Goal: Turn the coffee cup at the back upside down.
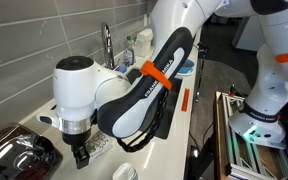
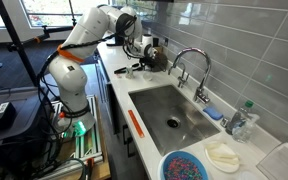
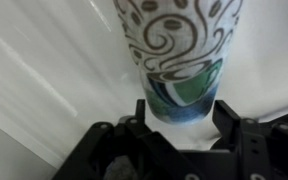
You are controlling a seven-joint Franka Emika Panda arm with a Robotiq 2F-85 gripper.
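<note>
My fingers are at the coffee cup's narrow green end; I will open, then grip its swirl-printed body (image 3: pixel 182 38) before flipping it upside down.
In the wrist view the coffee cup (image 3: pixel 179 60), white with teal-green and brown swirl print, fills the middle of the picture over a white counter. Its narrow end sits between my two black fingers and its wide end points away from me. My gripper (image 3: pixel 184 108) is open, with a fingertip on either side of the cup's narrow end, not yet gripping it. In an exterior view the gripper (image 1: pixel 79 152) points down at the counter; the cup is visible next to it there. In an exterior view the gripper (image 2: pixel 144 55) is at the far end of the counter.
A second white paper cup (image 1: pixel 124 172) stands close by on the counter. A dark appliance (image 1: pixel 14 150) sits beside the gripper. The steel sink (image 2: pixel 154 105) and faucet (image 2: pixel 189 65) lie mid-counter, with a bottle (image 2: pixel 242 118) and a bowl (image 2: pixel 184 165) beyond.
</note>
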